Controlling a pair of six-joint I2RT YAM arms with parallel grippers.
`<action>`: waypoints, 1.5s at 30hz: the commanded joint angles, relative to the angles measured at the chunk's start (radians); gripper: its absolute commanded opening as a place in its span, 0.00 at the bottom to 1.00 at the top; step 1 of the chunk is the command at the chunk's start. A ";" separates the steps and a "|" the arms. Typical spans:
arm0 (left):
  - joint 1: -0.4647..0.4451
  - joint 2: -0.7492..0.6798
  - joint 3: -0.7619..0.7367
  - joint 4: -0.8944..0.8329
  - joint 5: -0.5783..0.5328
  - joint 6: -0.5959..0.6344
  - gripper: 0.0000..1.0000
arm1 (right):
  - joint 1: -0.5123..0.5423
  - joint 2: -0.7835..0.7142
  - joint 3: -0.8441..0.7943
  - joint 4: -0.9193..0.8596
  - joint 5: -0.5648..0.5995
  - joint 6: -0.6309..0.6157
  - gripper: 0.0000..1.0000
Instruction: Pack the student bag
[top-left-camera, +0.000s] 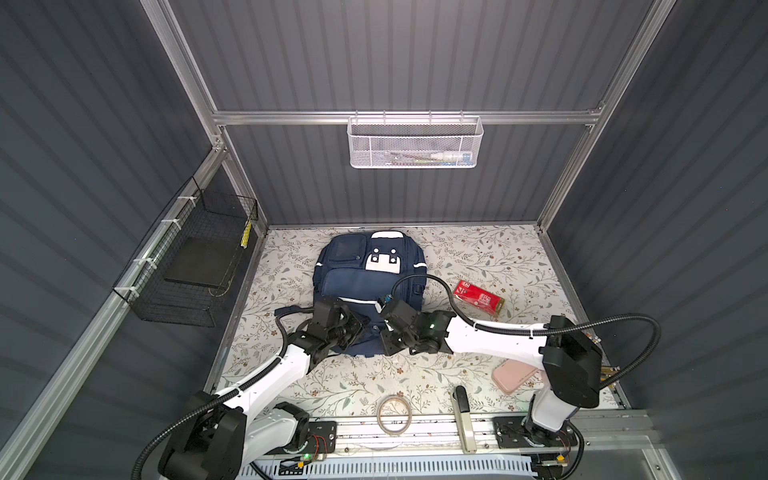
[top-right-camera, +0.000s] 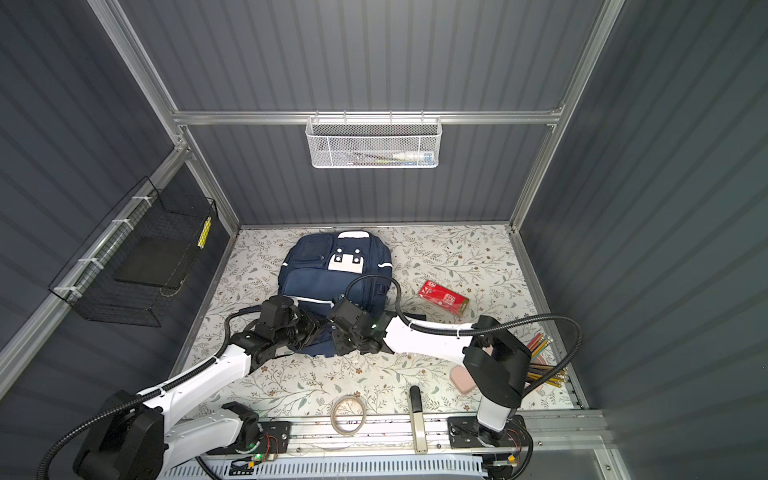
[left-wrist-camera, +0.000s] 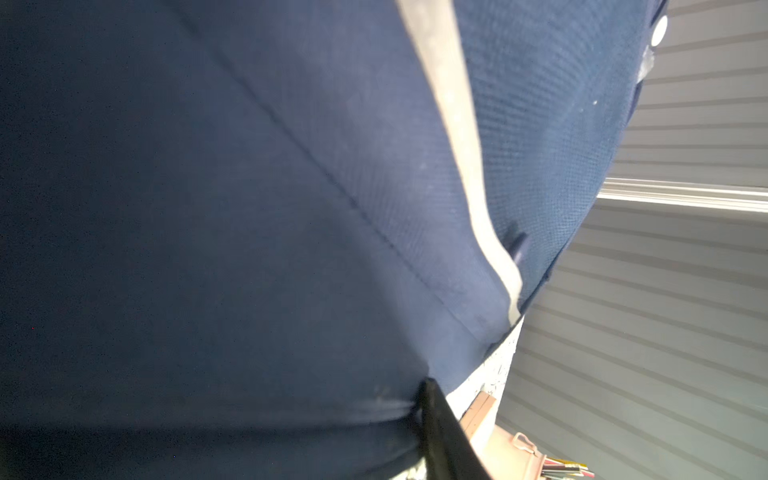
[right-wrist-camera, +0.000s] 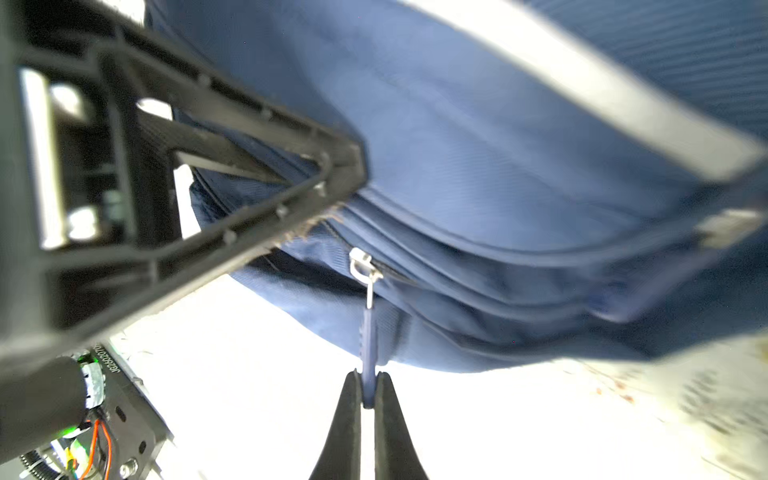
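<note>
The robot's right gripper needs to release the blue zipper pull at the navy student bag's side edge (top-left-camera: 417, 293) facing the red box.
The navy student bag (top-left-camera: 365, 282) (top-right-camera: 328, 282) lies flat on the floral table, its white patches toward the back wall. Both grippers meet at its near end. My right gripper (right-wrist-camera: 368, 388) (top-left-camera: 384, 343) is shut on the blue zipper pull (right-wrist-camera: 368, 332), which hangs from the silver slider (right-wrist-camera: 363, 266). My left gripper (top-left-camera: 361, 330) (top-right-camera: 316, 328) presses into the bag beside it. In the left wrist view navy fabric (left-wrist-camera: 249, 249) fills the picture and puckers against one black finger (left-wrist-camera: 440, 424); the other finger is hidden. The left finger frame (right-wrist-camera: 332, 174) touches the zip edge.
A red box (top-left-camera: 478, 297) lies right of the bag. A pink pencil case (top-left-camera: 515, 374) and pencils (top-right-camera: 540, 345) sit by the right arm's base. A tape roll (top-left-camera: 394, 414) and a black-handled tool (top-left-camera: 463, 415) lie at the front edge. Wire baskets (top-left-camera: 415, 143) (top-left-camera: 187, 266) hang on the walls.
</note>
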 joint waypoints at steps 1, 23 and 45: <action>0.024 0.035 0.028 -0.010 -0.047 0.062 0.07 | -0.011 -0.029 -0.029 -0.042 0.035 -0.023 0.00; 0.177 -0.137 0.083 -0.248 0.200 0.211 0.00 | -0.390 -0.093 -0.088 -0.058 0.143 -0.244 0.00; 0.233 -0.060 0.194 -0.416 0.352 0.456 0.00 | -0.548 0.024 0.086 -0.029 0.056 -0.330 0.34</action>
